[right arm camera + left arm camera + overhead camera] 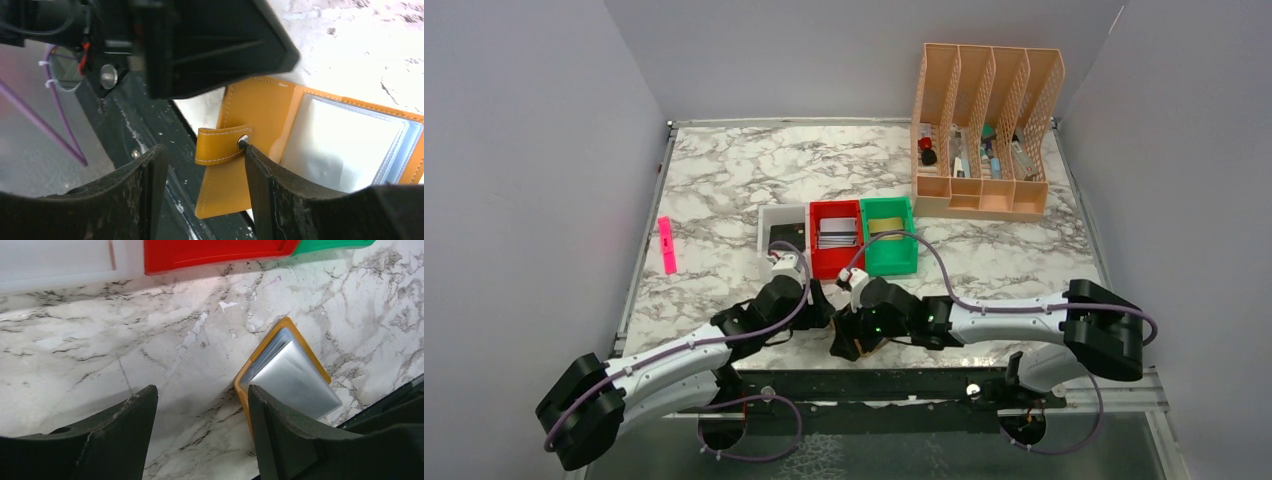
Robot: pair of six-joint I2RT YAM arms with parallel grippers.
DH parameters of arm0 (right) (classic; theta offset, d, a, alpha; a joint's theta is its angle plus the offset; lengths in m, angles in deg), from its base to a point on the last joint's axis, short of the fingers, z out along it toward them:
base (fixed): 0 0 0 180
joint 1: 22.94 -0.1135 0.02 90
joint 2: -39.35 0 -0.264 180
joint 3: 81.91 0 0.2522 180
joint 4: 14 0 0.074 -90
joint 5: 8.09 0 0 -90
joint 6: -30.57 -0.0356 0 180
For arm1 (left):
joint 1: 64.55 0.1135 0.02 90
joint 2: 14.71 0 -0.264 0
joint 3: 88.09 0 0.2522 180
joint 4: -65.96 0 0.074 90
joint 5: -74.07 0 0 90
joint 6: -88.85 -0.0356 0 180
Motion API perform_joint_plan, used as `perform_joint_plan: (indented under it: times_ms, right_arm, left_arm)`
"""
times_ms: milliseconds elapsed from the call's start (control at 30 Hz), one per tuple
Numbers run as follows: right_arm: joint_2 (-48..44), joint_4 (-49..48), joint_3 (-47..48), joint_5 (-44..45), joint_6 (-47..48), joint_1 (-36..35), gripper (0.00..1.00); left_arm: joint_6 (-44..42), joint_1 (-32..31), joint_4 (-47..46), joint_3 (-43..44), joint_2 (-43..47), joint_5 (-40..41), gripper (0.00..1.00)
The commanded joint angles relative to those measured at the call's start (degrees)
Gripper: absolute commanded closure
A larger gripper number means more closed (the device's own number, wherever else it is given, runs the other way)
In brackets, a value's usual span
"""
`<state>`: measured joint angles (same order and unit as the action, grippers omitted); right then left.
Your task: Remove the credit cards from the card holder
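Note:
The clear sleeves lie flat on the cover away from the tab, so my left gripper should pinch and flip them toward the tab (220,145).
The card holder (260,107) lies open at the table's near edge, tan-orange with clear sleeves (345,150) and a snap tab (220,145). It also shows in the left wrist view (292,375), and only a corner of it shows in the top view (844,349). My right gripper (200,175) is open, and the tab sits between its fingers. My left gripper (200,412) is open and empty over bare marble, its right finger (272,425) just beside the holder's left edge. In the top view both grippers, left (816,310) and right (852,328), meet over the holder. No card shows in the sleeves.
A white bin (769,222), a red bin (814,262) holding grey cards and a green bin (892,258) holding a card stand just beyond the grippers. A peach file rack (984,200) is at back right. A pink strip (667,245) lies at left. The dark table rail (145,145) runs under the holder's near corner.

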<state>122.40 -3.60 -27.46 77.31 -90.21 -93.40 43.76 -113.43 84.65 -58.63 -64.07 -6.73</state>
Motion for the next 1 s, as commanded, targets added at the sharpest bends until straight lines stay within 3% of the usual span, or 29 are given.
perform_joint_plan:
  times_ms: [0, 100, 300, 467, 600, 667, 967]
  right_arm:
    - [-1.93, -4.46, -1.09, -4.56, 1.45, -0.21, 0.37]
    - [0.07, -4.17, -0.83, -5.21, 1.28, -0.21, 0.37]
    - [1.22, -5.79, -1.56, -5.94, -0.11, -0.21, 0.37]
    - [0.69, -1.41, -0.30, -4.55, 2.20, -0.23, 0.41]
    - [0.97, 3.66, -0.58, -3.24, 5.92, -0.35, 0.67]
    - [-0.15, 4.65, -1.64, -2.79, 8.26, -0.30, 0.74]
    - [-2.77, 7.35, -1.57, -14.71, 24.96, -0.56, 0.76]
  left_arm:
    - [-0.11, -0.29, -8.61, -0.71, -3.78, -5.75, 0.32]
    - [-0.66, -0.25, -9.71, -0.30, -6.08, -7.48, 0.34]
    - [-0.98, -0.25, -10.25, -1.05, -6.60, -9.26, 0.55]
    - [-1.07, -0.25, -9.76, -2.64, -4.38, -10.23, 0.68]
    - [-2.01, -0.26, -5.06, -1.76, -1.99, -8.13, 0.68]
    - [-1.93, -0.27, -1.97, -1.01, 0.00, -5.31, 0.66]
    - [-0.91, -0.25, 4.07, 0.29, 9.34, 2.90, 0.55]
